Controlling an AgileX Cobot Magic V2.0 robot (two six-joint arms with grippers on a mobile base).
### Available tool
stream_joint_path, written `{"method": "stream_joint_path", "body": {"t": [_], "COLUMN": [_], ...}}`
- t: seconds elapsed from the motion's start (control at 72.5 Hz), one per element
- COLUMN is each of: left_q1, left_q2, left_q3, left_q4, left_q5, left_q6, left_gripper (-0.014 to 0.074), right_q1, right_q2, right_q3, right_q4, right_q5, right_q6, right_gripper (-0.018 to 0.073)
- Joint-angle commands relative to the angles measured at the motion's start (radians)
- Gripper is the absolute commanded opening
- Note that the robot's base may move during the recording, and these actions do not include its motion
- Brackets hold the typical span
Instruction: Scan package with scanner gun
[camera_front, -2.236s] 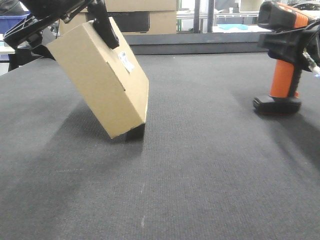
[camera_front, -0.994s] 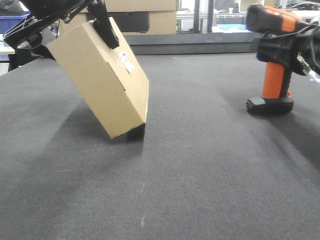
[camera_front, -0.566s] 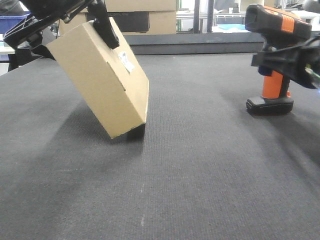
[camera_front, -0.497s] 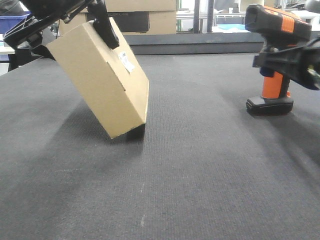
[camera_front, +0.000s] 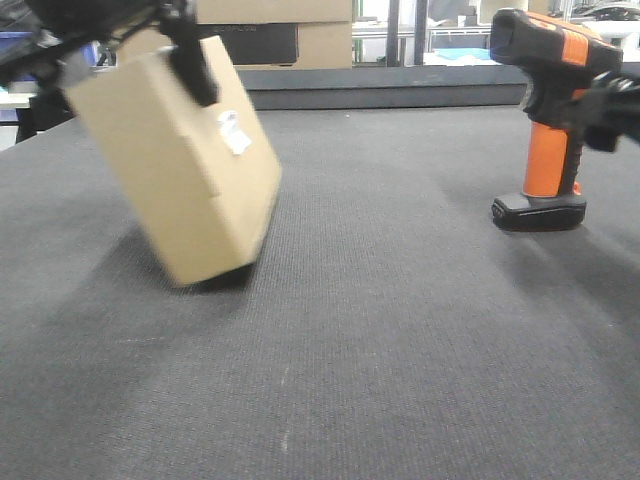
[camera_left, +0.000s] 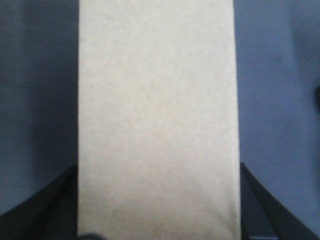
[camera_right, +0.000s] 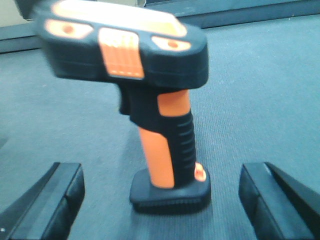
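Observation:
My left gripper should set the package down on the dark mat (camera_front: 28, 205) in front of the blue bin, far away from the scanner gun.
The package (camera_front: 175, 165) is a plain brown box, tilted, with a small white label (camera_front: 235, 132) on its right face. My left gripper (camera_front: 125, 60) is shut on its upper end, and its lower corner is at or just above the mat. In the left wrist view the package (camera_left: 157, 110) fills the space between both black fingers (camera_left: 257, 210). The scanner gun (camera_front: 548, 110), with a black head and an orange handle, stands upright on its base at the right. My right gripper (camera_front: 615, 100) is open just right of it and apart from it. The right wrist view has the scanner gun (camera_right: 165, 130) between the spread fingers (camera_right: 50, 200), touched by neither.
Larger cardboard boxes with a dark panel (camera_front: 270, 30) stand behind the table's raised back ledge (camera_front: 400, 92). Shelving and a blue bin show in the background. The dark mat (camera_front: 380, 340) stretches between the package and the scanner.
My left gripper has swung the package to the left. My right gripper has let go of the scanner gun and drawn back to the right, leaving it standing on its base.

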Motion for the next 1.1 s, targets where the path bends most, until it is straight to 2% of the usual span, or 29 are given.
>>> {"method": "stream_joint_path", "body": {"t": [0.0,0.083,0.152,0.193,0.345,0.442,0.497,0.524,0.566,0.704,0.938,1.09], "left_q1": [-0.004,-0.004,0.004,0.020,0.130,0.217,0.254,0.275,0.292,0.327,0.329,0.329], "left_q2": [-0.056,-0.089,-0.106,-0.110,-0.112,-0.119,-0.124,-0.124,-0.124,-0.124,-0.124,-0.124], "left_q3": [-0.010,-0.010,-0.010,-0.010,-0.010,-0.006,0.004,0.013,0.023,0.075,0.110,0.110], "left_q4": [0.099,0.216,0.304,0.332,0.330,0.251,0.172,0.150,0.133,0.136,0.164,0.232], "left_q5": [0.023,0.057,0.087,0.105,0.133,0.137,0.139,0.145,0.148,0.116,0.062,0.050], "left_q6": [-0.007,-0.007,-0.007,-0.007,0.014,0.127,0.203,0.246,0.266,0.266,0.266,0.266], "left_gripper": [-0.0111,-0.0111,-0.0111,-0.0111,-0.0111,-0.0111,-0.0111,-0.0111,-0.0111,-0.0111,-0.0111,-0.0111], "right_q1": [0.001,0.001,0.001,0.001,0.001,0.001,0.001,0.001,0.001,0.001,0.001,0.001], "right_q2": [-0.085,-0.163,-0.222,-0.262,-0.374,-0.454,-0.499,-0.522,-0.556,-0.638,-0.685,-0.685], "right_q3": [0.019,0.024,0.024,0.024,0.024,0.024,0.024,0.024,0.024,0.024,0.026,0.026], "right_q4": [-0.011,-0.011,-0.011,-0.011,-0.011,-0.011,-0.011,-0.011,-0.011,-0.011,-0.011,-0.011], "right_q5": [0.049,0.108,0.140,0.157,0.220,0.264,0.294,0.318,0.343,0.428,0.504,0.516], "right_q6": [-0.001,-0.001,-0.001,-0.001,-0.001,-0.001,-0.001,-0.001,-0.001,-0.003,-0.003,-0.003], "right_gripper": [0.0509,0.0440,0.0340,0.0253,0.0000,-0.0161,-0.0168,-0.0168,-0.0168,-0.0168,-0.0168,-0.0168]}}
